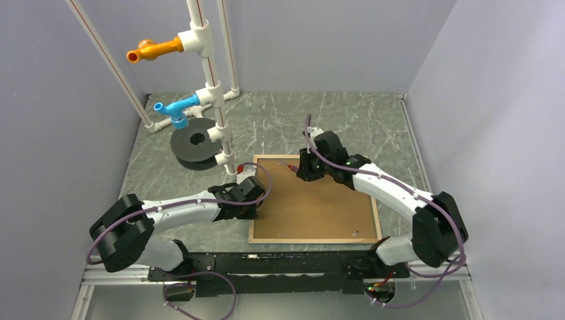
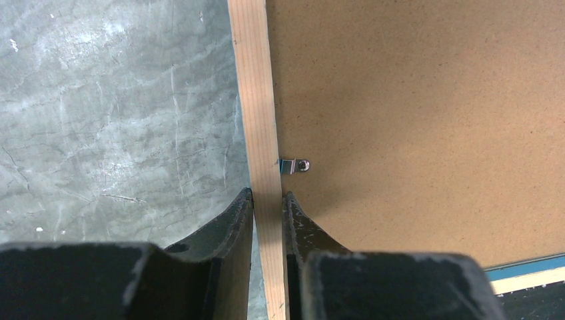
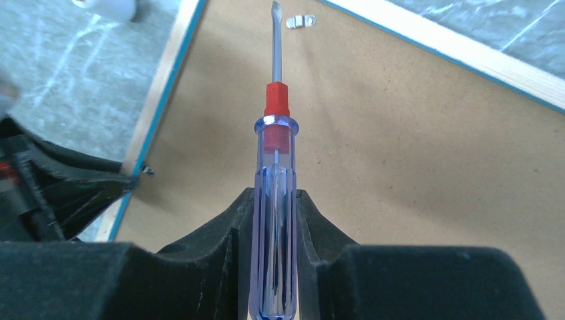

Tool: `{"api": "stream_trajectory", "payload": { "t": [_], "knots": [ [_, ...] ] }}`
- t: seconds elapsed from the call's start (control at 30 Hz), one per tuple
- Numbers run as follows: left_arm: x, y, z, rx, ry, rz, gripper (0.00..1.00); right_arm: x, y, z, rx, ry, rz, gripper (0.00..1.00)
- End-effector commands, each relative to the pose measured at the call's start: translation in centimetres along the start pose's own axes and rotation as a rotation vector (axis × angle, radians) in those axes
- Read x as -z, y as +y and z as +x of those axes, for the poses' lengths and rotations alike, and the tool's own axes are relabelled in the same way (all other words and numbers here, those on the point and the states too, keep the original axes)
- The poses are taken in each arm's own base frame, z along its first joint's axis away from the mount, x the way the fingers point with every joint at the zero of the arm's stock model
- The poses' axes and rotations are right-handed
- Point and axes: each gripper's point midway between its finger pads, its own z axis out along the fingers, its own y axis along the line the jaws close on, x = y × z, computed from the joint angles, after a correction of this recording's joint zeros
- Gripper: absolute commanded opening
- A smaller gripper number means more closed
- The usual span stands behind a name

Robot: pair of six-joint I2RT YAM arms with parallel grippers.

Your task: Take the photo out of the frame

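My left gripper crowds the metal clip beside its fingers; it should grip the frame's rim (image 1: 252, 235) by its near corner before the screwdriver turns this clip.
The frame (image 1: 380, 220) lies face down on the table, its light wood rim around a plain brown backing board (image 1: 313, 203). The photo is hidden under the board. My left gripper (image 1: 256, 207) is shut on the frame's left rim (image 2: 261, 120), one finger each side, just below a small metal clip (image 2: 295, 165). My right gripper (image 1: 303, 170) is over the board's far part and shut on a screwdriver (image 3: 276, 200) with a clear blue handle and red collar. Its blade tip (image 3: 274, 8) points toward a metal clip (image 3: 300, 21) near the far rim (image 3: 466, 53).
A white pipe stand (image 1: 213, 93) with orange (image 1: 154, 49) and blue (image 1: 174, 110) fittings rises at the back left. A dark round disc (image 1: 196, 142) lies at its foot. More metal clips (image 1: 356, 233) sit along the board's near edge. Grey walls close in both sides.
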Motion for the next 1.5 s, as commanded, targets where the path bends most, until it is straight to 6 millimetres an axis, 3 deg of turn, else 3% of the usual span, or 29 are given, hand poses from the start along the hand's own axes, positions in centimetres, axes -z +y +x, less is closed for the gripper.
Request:
{"api": "stream_trajectory", "payload": {
  "t": [0.0, 0.27, 0.43, 0.5, 0.7, 0.83, 1.03, 1.47],
  "knots": [
    [-0.1, -0.6, -0.5, -0.005, -0.01, 0.025, 0.0, 3.6, 1.8, -3.2, 0.004, -0.12, -0.046, 0.0],
    [-1.7, -0.8, -2.9, -0.043, -0.021, 0.029, 0.0, 4.2, 4.1, 1.5, 0.022, -0.026, -0.122, 0.0],
    [-1.4, -1.6, -4.6, -0.055, -0.033, 0.062, 0.0, 4.4, 5.4, 4.0, 0.057, 0.03, -0.138, 0.0],
    [-0.7, -1.7, -4.5, -0.047, -0.038, 0.087, 0.08, 4.8, 6.0, 4.7, 0.065, 0.036, -0.141, 0.0],
    [1.9, -1.4, -2.2, 0.026, -0.059, 0.234, 0.48, 5.4, 7.8, 7.1, 0.077, 0.059, -0.171, 0.0],
    [3.1, -1.1, -0.6, 0.088, -0.07, 0.319, 0.59, 5.2, 8.8, 8.1, 0.072, 0.063, -0.19, 0.0],
    [2.8, -1.8, 0.6, 0.123, -0.054, 0.391, 0.59, 4.9, 10.0, 9.0, 0.093, 0.074, -0.188, 0.0],
    [0.2, 0.1, 1.4, 0.096, -0.026, 0.211, 0.33, 4.6, 11.2, 9.6, 0.109, 0.069, -0.19, 0.0]
  ]
}}
